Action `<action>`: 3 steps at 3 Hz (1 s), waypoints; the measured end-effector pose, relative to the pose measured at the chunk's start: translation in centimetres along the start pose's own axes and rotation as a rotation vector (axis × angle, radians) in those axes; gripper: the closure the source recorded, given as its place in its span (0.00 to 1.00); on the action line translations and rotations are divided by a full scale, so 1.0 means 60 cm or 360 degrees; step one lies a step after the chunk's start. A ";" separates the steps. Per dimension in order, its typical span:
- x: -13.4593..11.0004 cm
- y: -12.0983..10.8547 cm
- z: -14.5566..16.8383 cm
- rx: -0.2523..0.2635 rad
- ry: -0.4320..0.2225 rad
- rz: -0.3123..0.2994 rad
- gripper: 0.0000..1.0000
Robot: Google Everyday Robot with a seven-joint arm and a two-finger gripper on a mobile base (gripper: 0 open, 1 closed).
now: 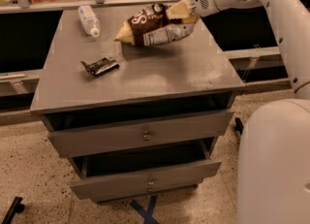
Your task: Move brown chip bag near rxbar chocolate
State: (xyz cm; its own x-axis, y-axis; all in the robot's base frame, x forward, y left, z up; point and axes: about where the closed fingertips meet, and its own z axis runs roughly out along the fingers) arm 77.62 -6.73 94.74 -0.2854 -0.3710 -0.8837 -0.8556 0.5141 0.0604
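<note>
Next, I release the brown chip bag on the grey table top just behind the rxbar chocolate's inner end (144, 43).
The brown chip bag (151, 25) has a dark brown middle, tan ends and white lettering. It hangs tilted in the air above the grey table top (160, 72), near its back edge. My gripper (180, 12) is shut on the bag's right end and reaches in from the upper right. The rxbar chocolate (100, 66) is a small flat black wrapper lying on the table's left part, down and left of the bag and apart from it.
A clear plastic water bottle (89, 20) lies at the table's back left corner. Below the top are two drawers (145, 133), the lower one pulled out a little. The near part of my white arm (273, 165) shows at the table's right front.
</note>
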 end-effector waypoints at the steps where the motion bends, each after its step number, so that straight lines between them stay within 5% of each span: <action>1: 0.007 0.035 0.004 -0.0066 0.0000 0.0065 1.00; 3: 0.024 0.096 0.013 -0.0184 0.0053 0.0143 0.90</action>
State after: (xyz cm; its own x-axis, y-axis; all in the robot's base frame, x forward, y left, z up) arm 72.62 -3.72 93.45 -0.3754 -0.3541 -0.8566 -0.8694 0.4547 0.1931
